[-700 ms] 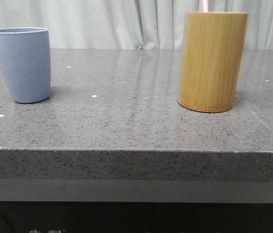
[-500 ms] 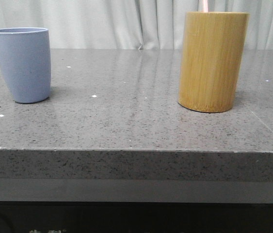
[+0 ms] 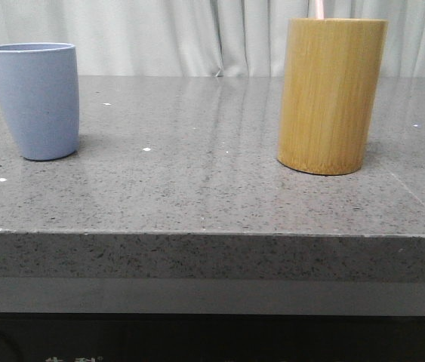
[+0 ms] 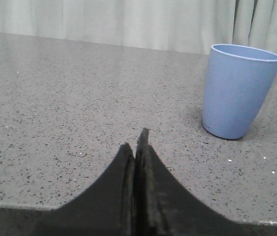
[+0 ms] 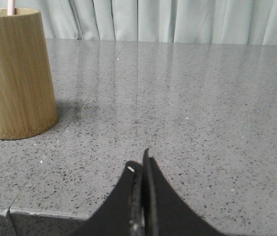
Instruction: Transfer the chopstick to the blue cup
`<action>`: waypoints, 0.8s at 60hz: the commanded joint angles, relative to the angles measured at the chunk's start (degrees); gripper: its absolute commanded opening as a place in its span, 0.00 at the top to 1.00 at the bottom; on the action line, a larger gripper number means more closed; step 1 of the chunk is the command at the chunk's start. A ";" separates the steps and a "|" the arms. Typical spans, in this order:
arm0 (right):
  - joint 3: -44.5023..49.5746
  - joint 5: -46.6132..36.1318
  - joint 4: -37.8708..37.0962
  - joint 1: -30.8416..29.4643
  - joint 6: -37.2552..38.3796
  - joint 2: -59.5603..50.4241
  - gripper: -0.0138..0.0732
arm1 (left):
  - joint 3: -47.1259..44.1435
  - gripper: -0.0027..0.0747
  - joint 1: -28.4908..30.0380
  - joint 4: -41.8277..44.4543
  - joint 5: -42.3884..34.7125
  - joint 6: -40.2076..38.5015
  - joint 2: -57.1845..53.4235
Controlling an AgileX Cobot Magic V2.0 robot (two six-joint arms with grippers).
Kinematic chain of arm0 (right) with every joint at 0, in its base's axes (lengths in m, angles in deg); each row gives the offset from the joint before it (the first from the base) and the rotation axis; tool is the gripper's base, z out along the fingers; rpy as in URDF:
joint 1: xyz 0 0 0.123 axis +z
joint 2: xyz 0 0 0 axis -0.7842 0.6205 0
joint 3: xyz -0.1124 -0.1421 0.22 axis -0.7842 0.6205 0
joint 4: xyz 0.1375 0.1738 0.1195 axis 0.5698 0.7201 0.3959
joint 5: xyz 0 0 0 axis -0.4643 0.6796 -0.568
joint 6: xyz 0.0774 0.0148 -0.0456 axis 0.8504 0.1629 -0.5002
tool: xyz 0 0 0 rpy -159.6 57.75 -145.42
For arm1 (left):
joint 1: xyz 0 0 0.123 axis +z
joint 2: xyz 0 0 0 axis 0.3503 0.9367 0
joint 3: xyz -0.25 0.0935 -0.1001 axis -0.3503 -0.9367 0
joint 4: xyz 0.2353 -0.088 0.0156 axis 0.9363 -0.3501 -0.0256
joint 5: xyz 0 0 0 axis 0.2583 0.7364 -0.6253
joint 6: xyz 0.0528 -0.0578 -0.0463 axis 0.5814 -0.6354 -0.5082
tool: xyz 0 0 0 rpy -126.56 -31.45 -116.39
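I move my left gripper to the blue cup next and close it on the cup's rim [image 3: 73, 48], on the side facing the bamboo cylinder.
The blue cup [image 3: 37, 100] stands upright at the left of the grey stone table [image 3: 197, 181]; it also shows in the left wrist view [image 4: 239, 91]. A pale pink chopstick end [image 3: 318, 8] pokes up from the tall bamboo cylinder [image 3: 330, 95] at the right; it also shows in the right wrist view [image 5: 11, 6] above the cylinder [image 5: 16, 73]. My left gripper [image 4: 136, 140] is shut and empty, low near the table's front edge, apart from the blue cup. My right gripper [image 5: 139, 161] is shut and empty near the front edge, apart from the cylinder. Neither gripper shows in the front view.
The table's front edge [image 3: 197, 234] runs across the front view, with a seam in the stone at the right [image 3: 416, 196]. A pale curtain [image 3: 197, 34] hangs behind the table.
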 commanded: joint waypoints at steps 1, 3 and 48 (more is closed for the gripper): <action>-0.35 -4.75 -0.29 -0.11 -0.24 -1.18 0.97 | -0.06 0.99 0.15 -0.44 -4.81 -0.11 -1.31; -0.35 -4.75 -0.29 -0.11 -0.24 -1.18 0.97 | -0.06 0.99 0.15 -0.44 -4.81 -0.11 -1.31; -1.83 -7.31 1.59 -0.11 -0.24 -1.18 0.97 | 0.34 0.99 0.15 -0.44 -12.37 -0.11 -1.31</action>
